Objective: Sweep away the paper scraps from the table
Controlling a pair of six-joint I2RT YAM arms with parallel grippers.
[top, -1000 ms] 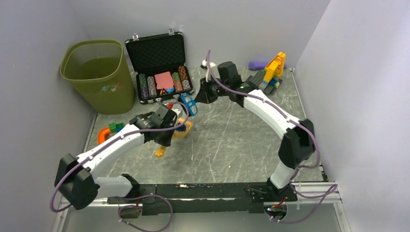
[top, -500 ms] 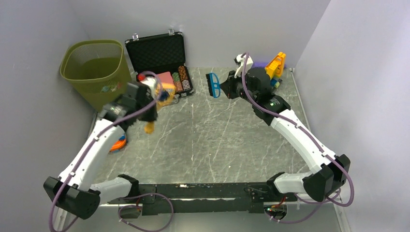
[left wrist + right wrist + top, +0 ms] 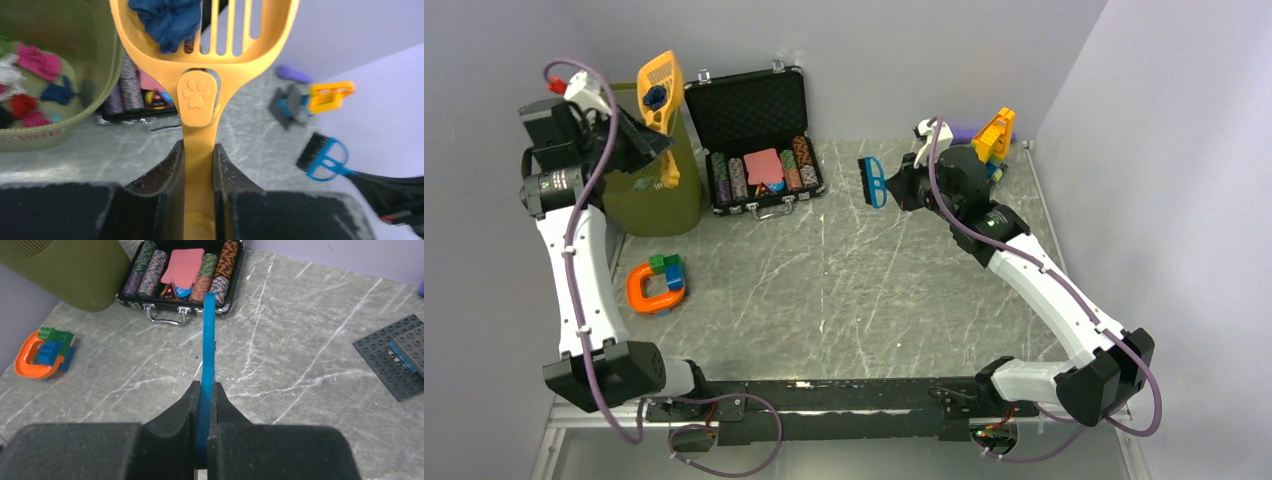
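Note:
My right gripper has the blue hand brush. I will put it down on the bare middle of the marble table (image 3: 883,248).
My left gripper (image 3: 636,143) (image 3: 199,150) is shut on the handle of a yellow slotted scoop (image 3: 658,92) (image 3: 200,95), held high over the green bin (image 3: 646,205). A dark blue paper scrap (image 3: 167,20) (image 3: 656,97) lies in the scoop. Several pink, red, white and blue paper scraps (image 3: 35,82) lie inside the bin (image 3: 60,135). My right gripper (image 3: 894,185) (image 3: 206,390) is shut on a blue hand brush (image 3: 872,181) (image 3: 208,345), held above the grey-green marble table (image 3: 874,290) (image 3: 310,340). I see no scraps on the table.
An open black case of poker chips (image 3: 759,170) (image 3: 185,275) stands at the back. An orange ring with toy bricks (image 3: 656,283) (image 3: 42,352) lies left. Grey and yellow brick builds (image 3: 989,150) (image 3: 400,352) sit back right.
My left arm has swung up and to the left, carrying the scoop from the table in front of the case to above the bin. The right gripper moved back right, then held nearly still.

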